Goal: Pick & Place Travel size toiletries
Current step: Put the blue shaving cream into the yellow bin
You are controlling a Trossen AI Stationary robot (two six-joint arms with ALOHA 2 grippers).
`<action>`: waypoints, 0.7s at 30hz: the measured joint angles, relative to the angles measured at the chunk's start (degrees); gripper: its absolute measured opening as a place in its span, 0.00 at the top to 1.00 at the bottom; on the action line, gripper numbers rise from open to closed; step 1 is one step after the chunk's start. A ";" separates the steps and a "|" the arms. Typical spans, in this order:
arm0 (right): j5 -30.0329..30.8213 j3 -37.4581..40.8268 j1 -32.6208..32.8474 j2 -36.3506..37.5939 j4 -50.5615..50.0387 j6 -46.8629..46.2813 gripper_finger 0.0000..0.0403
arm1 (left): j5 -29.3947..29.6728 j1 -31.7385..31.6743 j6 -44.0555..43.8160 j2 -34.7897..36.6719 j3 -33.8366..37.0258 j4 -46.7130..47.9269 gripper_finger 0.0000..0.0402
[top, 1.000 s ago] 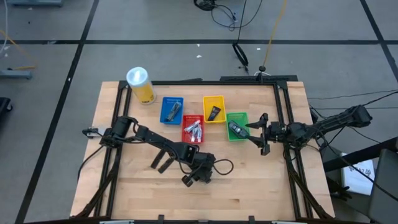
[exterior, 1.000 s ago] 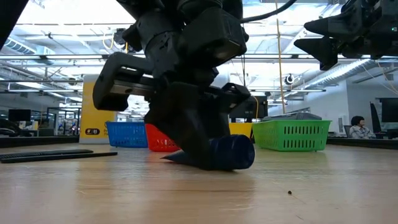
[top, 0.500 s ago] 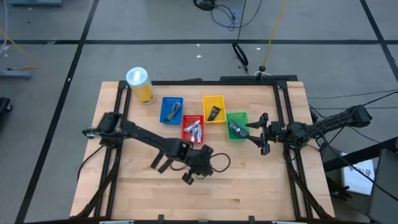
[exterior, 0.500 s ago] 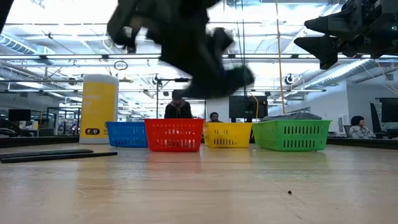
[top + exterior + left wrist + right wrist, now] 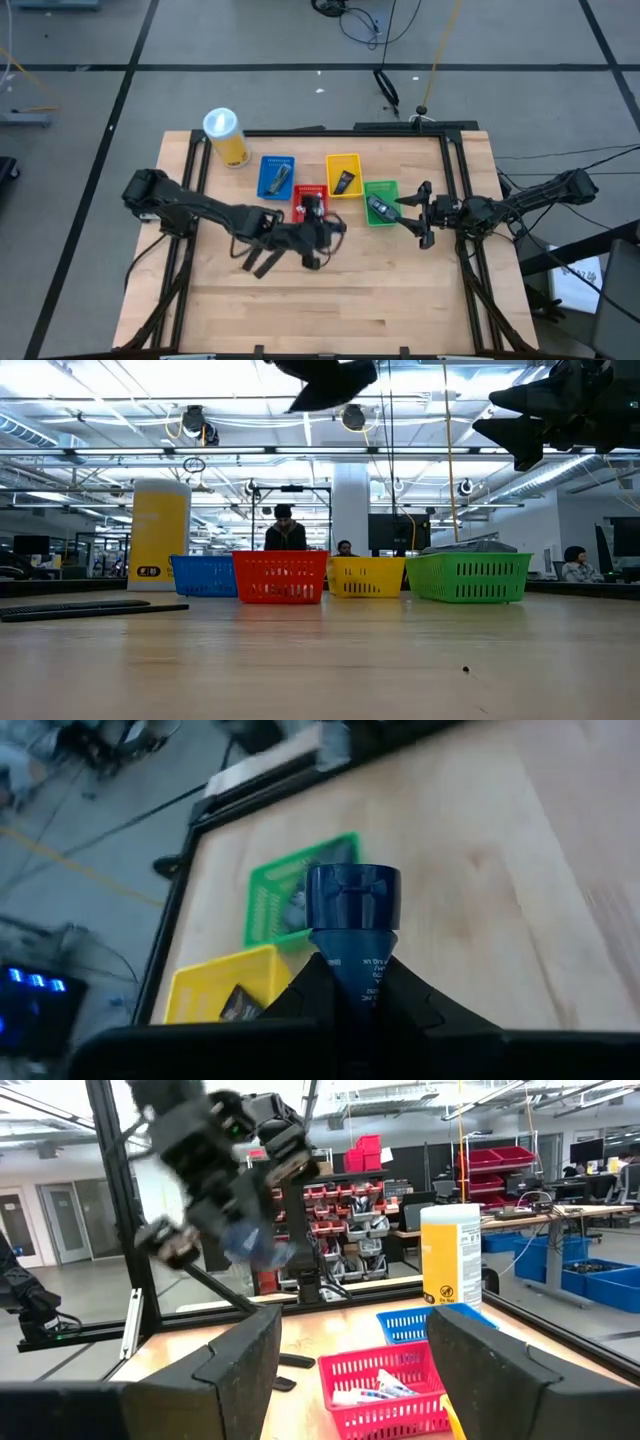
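Note:
The robot's left gripper needs to release the dark blue mini tube, now held near the red basket, in the yellow basket (image 5: 351, 177) (image 5: 250, 992) beside the dark packet.
My left gripper (image 5: 322, 232) hangs above the table just near of the red basket (image 5: 308, 200), shut on a dark blue mini tube (image 5: 350, 900) whose round cap points away from the fingers. In the low view it shows at the top edge (image 5: 330, 372). My right gripper (image 5: 412, 212) waits open beside the green basket (image 5: 381, 202), with nothing between its fingers (image 5: 235, 1365). Silvery tubes (image 5: 385, 1380) lie in the red basket. A dark packet (image 5: 344, 181) lies in the yellow basket (image 5: 343, 160), and a dark grey piece (image 5: 377, 207) in the green one. My left gripper pinches the tube's narrow tail end (image 5: 352, 970) between its two fingers. The cap end (image 5: 351, 890) sticks out to one side of the fingertips, across the line of the fingers. The fingers slant downward toward the baskets. The tube is lifted clear of the table.
A blue basket (image 5: 276, 177) stands at the left end of the basket row, holding a dark item. The tall yellow canister (image 5: 225, 136) stands at the far left corner. Bare wood (image 5: 380, 290) lies across the near half of the table. People sit in the room beyond.
My left gripper has risen from the table with the blue tube, which lay on the wood a second ago and now hangs clear. It has travelled toward the far edge, up to the red basket, and has tipped from pointing steeply down to a shallow slant.

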State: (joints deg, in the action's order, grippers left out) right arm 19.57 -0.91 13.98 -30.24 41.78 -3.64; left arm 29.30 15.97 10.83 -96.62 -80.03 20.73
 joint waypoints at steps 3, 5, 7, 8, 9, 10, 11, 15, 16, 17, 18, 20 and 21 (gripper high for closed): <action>0.03 0.00 -0.02 0.00 -0.08 0.00 0.40 | -2.85 -2.05 -2.29 1.14 -0.04 -0.94 0.92; 0.09 0.00 -0.02 0.02 -0.09 0.00 0.40 | -5.52 -3.49 -2.00 1.33 -0.02 -1.39 0.92; 0.08 0.00 -0.02 0.00 -0.15 0.00 0.40 | -8.80 -5.11 -0.98 1.44 -0.02 -3.23 0.94; 0.04 0.00 -0.02 0.00 -0.20 0.00 0.40 | -10.88 -5.94 -0.34 1.44 -0.02 -3.66 0.96; 0.02 0.00 -0.02 0.00 -0.37 0.00 0.40 | -13.43 -6.83 0.25 1.44 -0.02 -4.11 0.97; 0.00 0.00 -0.02 0.00 -0.46 0.00 0.40 | -15.97 -7.72 0.64 1.40 0.26 -5.24 0.97; -0.02 0.00 -0.03 0.00 -0.45 0.00 0.40 | -18.00 -8.70 0.72 1.35 0.94 -7.00 0.97; -0.07 0.00 -0.04 0.00 -0.42 -0.04 0.40 | -21.56 -12.52 0.81 1.59 6.66 -15.81 0.96; -0.07 0.00 -0.04 0.00 -0.44 -0.02 0.40 | -22.23 -13.55 0.85 1.73 8.50 -18.13 0.96; -0.07 0.00 -0.04 0.00 -0.44 -0.02 0.40 | -23.25 -14.72 0.71 1.77 10.41 -21.81 0.96; -0.07 0.00 -0.04 0.00 -0.42 -0.02 0.40 | -24.96 -15.90 0.50 1.77 12.28 -25.92 0.97; 0.05 0.00 -0.04 0.00 -0.35 0.00 0.40 | -29.17 -18.37 -0.97 1.74 16.17 -34.78 0.98; 0.16 0.00 -0.04 0.00 -0.30 0.00 0.40 | -30.97 -19.67 -2.05 1.38 17.88 -40.18 0.98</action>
State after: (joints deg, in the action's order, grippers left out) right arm 19.73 -0.91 13.93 -30.24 41.48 -3.64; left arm -1.67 -3.70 8.77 -95.24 -62.15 -19.45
